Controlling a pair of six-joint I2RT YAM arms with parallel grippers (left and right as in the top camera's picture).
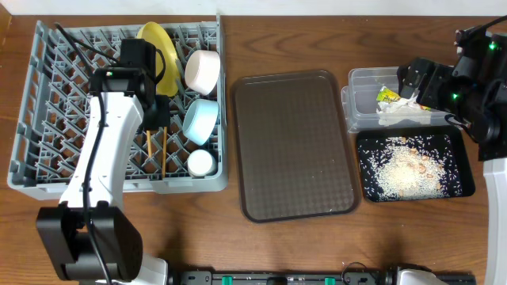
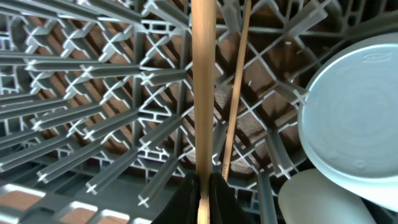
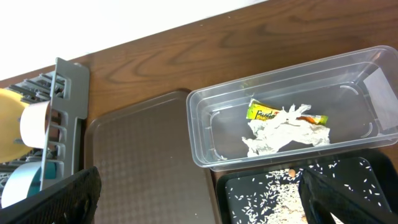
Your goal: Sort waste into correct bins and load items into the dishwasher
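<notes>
Next, my left gripper releases its wooden chopstick between the second chopstick and the light blue bowl point(image 1: 177, 141) point(image 2: 267, 121). That held chopstick is now inside the grey rack.
The grey dish rack point(image 1: 24, 158) holds the yellow plate point(image 1: 158, 43), white bowl point(image 1: 202, 71), light blue bowl point(image 1: 200, 119) and white cup point(image 1: 200, 162). My left gripper point(image 1: 154, 107) is inside the rack, shut on one wooden chopstick point(image 2: 201, 93). The second chopstick point(image 2: 235, 87) lies just beside it. My right gripper point(image 3: 199, 199) is open and empty above the bins. The clear tub point(image 3: 205, 118) holds the yellow-green wrapper point(image 3: 264, 113) and crumpled white paper point(image 3: 283, 134). The black tray point(image 1: 459, 142) holds the rice scraps point(image 1: 404, 170).
The dark brown serving tray point(image 1: 293, 142) lies between the rack and the bins, with a few rice specks near its front right corner. The light blue bowl point(image 2: 354, 118) and white cup point(image 2: 317, 199) sit close to the right of the held chopstick.
</notes>
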